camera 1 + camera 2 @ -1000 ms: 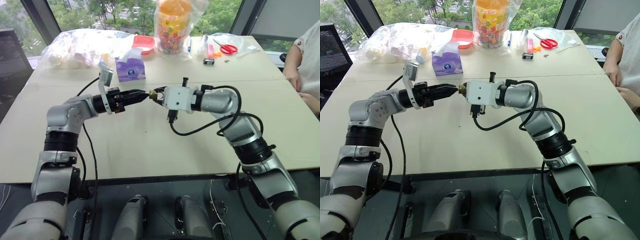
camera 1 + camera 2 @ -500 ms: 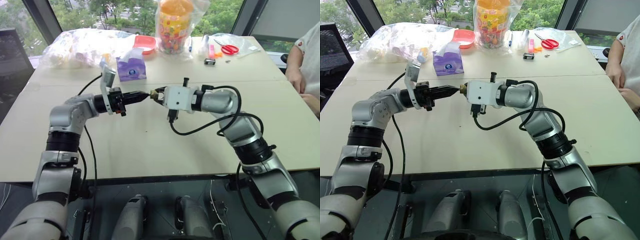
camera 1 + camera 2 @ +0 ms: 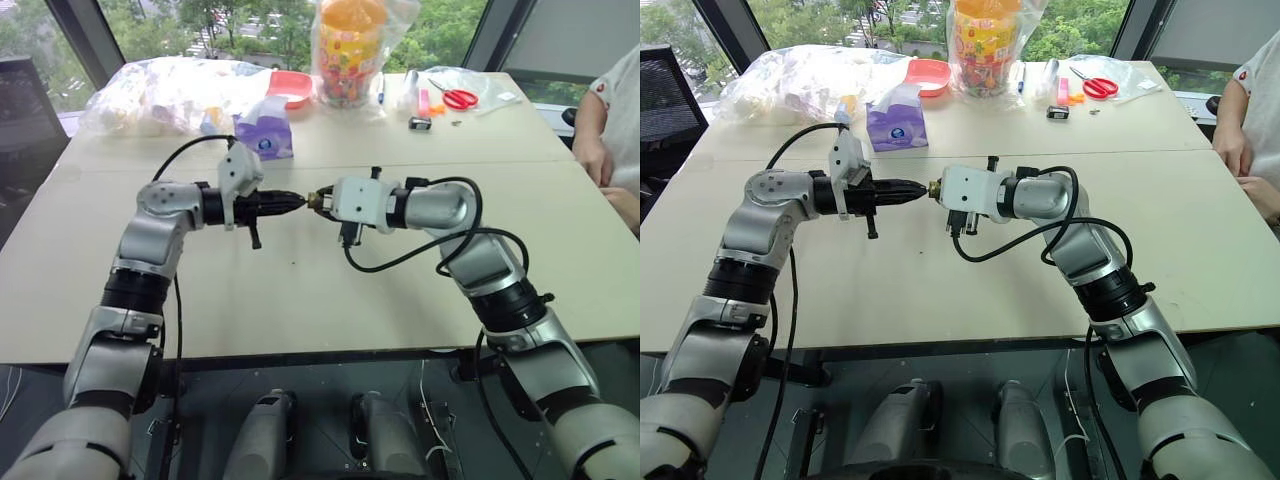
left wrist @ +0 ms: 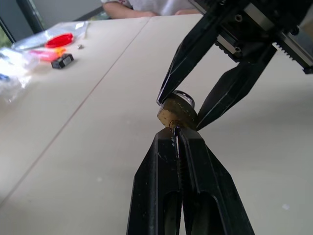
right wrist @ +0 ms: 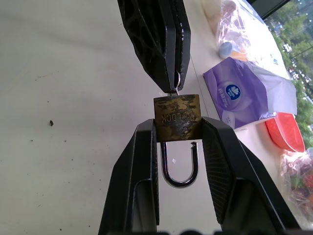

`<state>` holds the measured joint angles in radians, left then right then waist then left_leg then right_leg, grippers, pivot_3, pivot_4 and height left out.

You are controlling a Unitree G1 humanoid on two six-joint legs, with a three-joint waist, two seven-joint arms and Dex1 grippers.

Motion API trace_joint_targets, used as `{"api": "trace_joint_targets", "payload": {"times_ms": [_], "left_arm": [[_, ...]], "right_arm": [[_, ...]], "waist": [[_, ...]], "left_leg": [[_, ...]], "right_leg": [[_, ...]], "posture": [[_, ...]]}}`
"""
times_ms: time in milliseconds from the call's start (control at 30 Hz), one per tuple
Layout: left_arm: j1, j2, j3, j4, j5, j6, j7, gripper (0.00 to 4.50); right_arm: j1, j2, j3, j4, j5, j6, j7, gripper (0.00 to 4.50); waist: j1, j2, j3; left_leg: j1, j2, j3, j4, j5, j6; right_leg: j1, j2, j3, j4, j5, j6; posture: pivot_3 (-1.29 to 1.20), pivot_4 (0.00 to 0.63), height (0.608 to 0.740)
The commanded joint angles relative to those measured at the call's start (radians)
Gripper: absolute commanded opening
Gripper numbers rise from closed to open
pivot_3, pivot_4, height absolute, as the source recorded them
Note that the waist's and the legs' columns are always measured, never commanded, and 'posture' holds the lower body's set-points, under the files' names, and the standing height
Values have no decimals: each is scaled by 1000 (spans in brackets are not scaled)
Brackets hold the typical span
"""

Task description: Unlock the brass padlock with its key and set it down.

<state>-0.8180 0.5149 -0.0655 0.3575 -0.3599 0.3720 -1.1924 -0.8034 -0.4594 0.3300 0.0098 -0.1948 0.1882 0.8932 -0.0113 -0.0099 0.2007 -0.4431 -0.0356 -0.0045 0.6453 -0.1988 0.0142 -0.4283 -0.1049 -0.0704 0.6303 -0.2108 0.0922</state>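
Note:
The shackle stands open between the fingers of the robot's right gripper, so the left gripper needs to open off the key and take the padlock's body (image 5: 177, 117), which frees the right gripper.
The brass padlock (image 5: 177, 117) hangs above the table, pinched by its sides in my right gripper (image 5: 177, 124), which is shut on it. Its silver shackle (image 5: 180, 169) points back between the right fingers. My left gripper (image 4: 175, 131) meets the padlock's keyhole end tip to tip, shut on the key (image 5: 176, 87), which is mostly hidden between its fingers. In the head views the two grippers touch noses over the table's middle, with the padlock (image 3: 316, 200) between them.
At the table's (image 3: 300, 300) far side are a purple tissue box (image 3: 262, 140), an orange jar in a bag (image 3: 347, 50), a red bowl (image 3: 290, 88), red scissors (image 3: 457, 97) and a small black object (image 3: 418, 123). A person (image 3: 610, 120) sits at the right edge.
My left wrist has rolled about its own line with the fingertips staying at the padlock, and the left elbow has lifted. The left fingers have closed. The right gripper holds still.

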Motion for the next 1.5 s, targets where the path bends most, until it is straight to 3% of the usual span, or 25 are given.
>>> {"api": "trace_joint_targets", "payload": {"times_ms": [33,133,967,1067,1133,1400,1500], "left_arm": [[-39,26,58,0,-115,200,-47,624],[-37,42,78,19,-136,271,-47,1796],[-104,-49,109,107,-152,290,-41,1796],[-102,-48,101,108,-146,288,-48,931],[-102,-47,96,107,-142,287,-53,122],[-102,-55,109,109,-141,277,-31,48],[-96,-60,124,99,-155,287,-17,0]], "right_arm": [[-34,9,-11,-54,3,-45,-19,699],[-36,9,-12,-48,-3,-55,-27,699],[-41,26,-10,-58,-18,-54,-49,699],[-42,26,-9,-57,-17,-56,-50,699],[-43,27,-8,-57,-16,-57,-51,699],[-39,31,-10,-59,-13,-47,-48,699],[-31,28,-23,-66,-4,-27,-51,2152]], "waist": [[-2,0,0],[-3,0,0],[-1,0,0],[0,0,0],[0,0,0],[0,0,0],[0,0,0]], "left_leg": [[0,0,0,0,0,0],[0,0,0,0,0,0],[0,1,0,1,0,0],[0,1,0,1,0,0],[0,1,0,1,0,0],[0,1,0,1,0,0],[0,1,0,1,0,0]], "right_leg": [[0,0,0,0,0,0],[0,1,0,0,0,0],[0,1,0,0,0,0],[0,1,0,0,0,0],[0,1,0,0,0,0],[0,1,0,0,0,0],[0,1,0,0,0,0]], "posture": [[0,150,740],[0,150,740],[0,150,740],[0,150,740],[0,150,740],[0,150,740],[0,150,740]]}}
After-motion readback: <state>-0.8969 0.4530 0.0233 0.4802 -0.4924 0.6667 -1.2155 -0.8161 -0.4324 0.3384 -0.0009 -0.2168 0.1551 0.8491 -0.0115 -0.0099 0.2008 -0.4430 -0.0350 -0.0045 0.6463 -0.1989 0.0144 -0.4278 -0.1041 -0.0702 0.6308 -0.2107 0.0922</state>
